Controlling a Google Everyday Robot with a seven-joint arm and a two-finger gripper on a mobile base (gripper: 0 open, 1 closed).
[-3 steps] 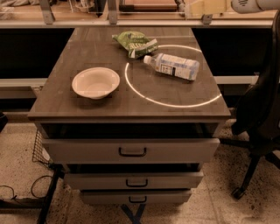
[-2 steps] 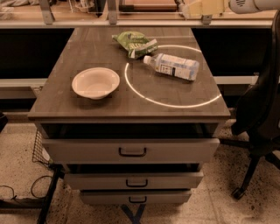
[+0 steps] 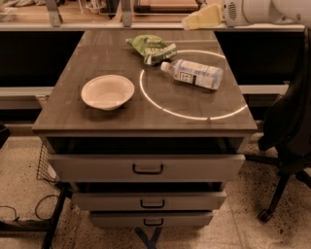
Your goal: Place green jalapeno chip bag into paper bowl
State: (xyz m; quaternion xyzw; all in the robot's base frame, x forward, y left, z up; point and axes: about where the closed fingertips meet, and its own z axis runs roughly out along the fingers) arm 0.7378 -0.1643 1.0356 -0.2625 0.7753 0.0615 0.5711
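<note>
I should next bring my gripper over to the crinkled middle [image 3: 149,48] of the green jalapeno chip bag, and then close it there on the bag.
The green jalapeno chip bag [image 3: 150,47] lies crinkled at the far middle of the wooden table top [image 3: 112,126], its light sealed edge pointing right. The paper bowl [image 3: 107,92] stands upright on the left part of the table, nearer to me than the bag, with nothing in it. My gripper [image 3: 200,18] is a pale yellowish piece at the end of the white arm [image 3: 262,10]. It hangs above the table's far right edge, to the right of and beyond the bag, and holds nothing that I can see.
A clear plastic bottle with a white label [image 3: 193,74] lies on its side right of the bag, across a bright ring of light [image 3: 194,113] on the table. Three drawers [image 3: 146,168] stand slightly open below. A black office chair [image 3: 289,131] is at the right.
</note>
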